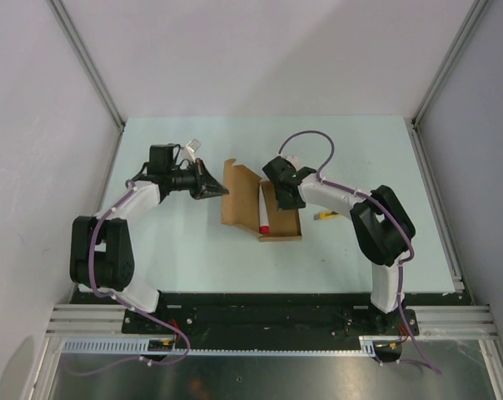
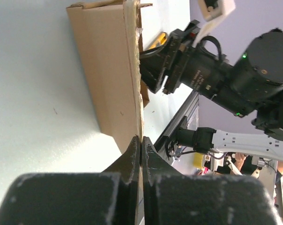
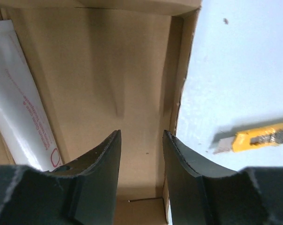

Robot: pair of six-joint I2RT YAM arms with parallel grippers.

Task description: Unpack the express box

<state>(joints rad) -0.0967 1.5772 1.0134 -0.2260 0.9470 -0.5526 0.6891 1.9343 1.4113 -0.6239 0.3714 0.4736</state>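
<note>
I will next move my right gripper to the middle of the white tube (image 1: 263, 208) (image 3: 26, 115), past its red cap, and close it there to unpack the tube.
The express box (image 1: 283, 223) is a flat brown cardboard tray lying open mid-table, its flap lid (image 1: 239, 193) raised on the left side. Inside, along the left wall, lies a white tube (image 1: 264, 208) with a red cap toward me. My left gripper (image 1: 220, 190) is shut on the flap's thin free edge; in the left wrist view the cardboard flap (image 2: 108, 70) runs straight into the closed fingertips (image 2: 134, 147). My right gripper (image 3: 141, 136) hovers open over the box's bare floor (image 3: 132, 70), with nothing between its fingers and the tube (image 3: 24, 108) to their left.
A yellow-black utility knife (image 1: 327, 217) lies on the table just right of the box, also seen in the right wrist view (image 3: 263, 137). White walls and metal rails enclose the pale table (image 1: 193, 242). The right arm (image 2: 197, 75) fills the space behind the flap.
</note>
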